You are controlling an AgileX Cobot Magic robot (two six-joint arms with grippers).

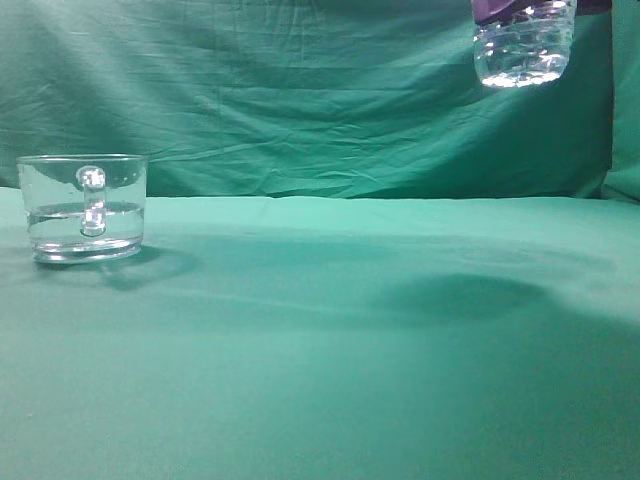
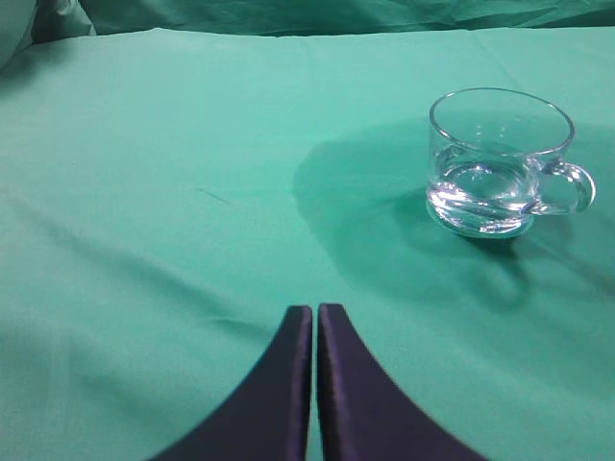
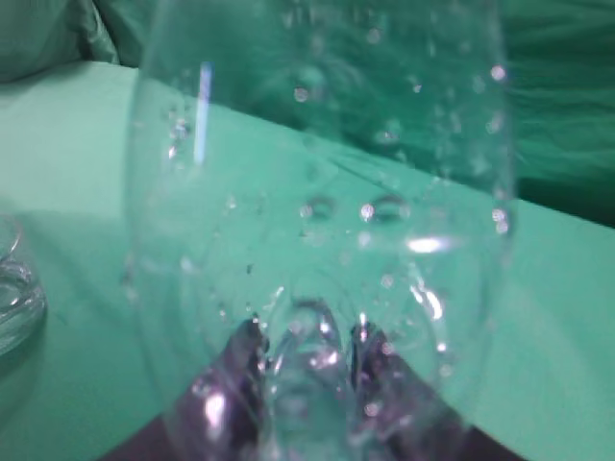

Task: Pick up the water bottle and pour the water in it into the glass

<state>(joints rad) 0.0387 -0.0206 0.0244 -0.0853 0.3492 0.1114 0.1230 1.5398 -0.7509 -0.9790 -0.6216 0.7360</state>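
Next, I set the water bottle on the green cloth (image 1: 507,254) just behind its shadow, well away from the glass, using my right gripper.
The water bottle (image 1: 524,45) hangs high at the top right of the exterior view, only its ribbed lower part showing, with a little water (image 1: 518,70) in its base. It fills the right wrist view (image 3: 317,221), where my right gripper (image 3: 306,351) is shut on it, fingers dark behind the clear plastic. The glass (image 1: 84,207) stands on the cloth at far left, handle toward the camera, partly filled with water (image 1: 60,220). It shows in the left wrist view (image 2: 500,158) at the upper right. My left gripper (image 2: 315,317) is shut and empty, above bare cloth left of the glass.
Green cloth covers the table (image 1: 330,330) and hangs as a backdrop (image 1: 300,90). The bottle's shadow (image 1: 460,295) lies on the cloth at centre right. The glass rim edges into the right wrist view (image 3: 12,288) at far left.
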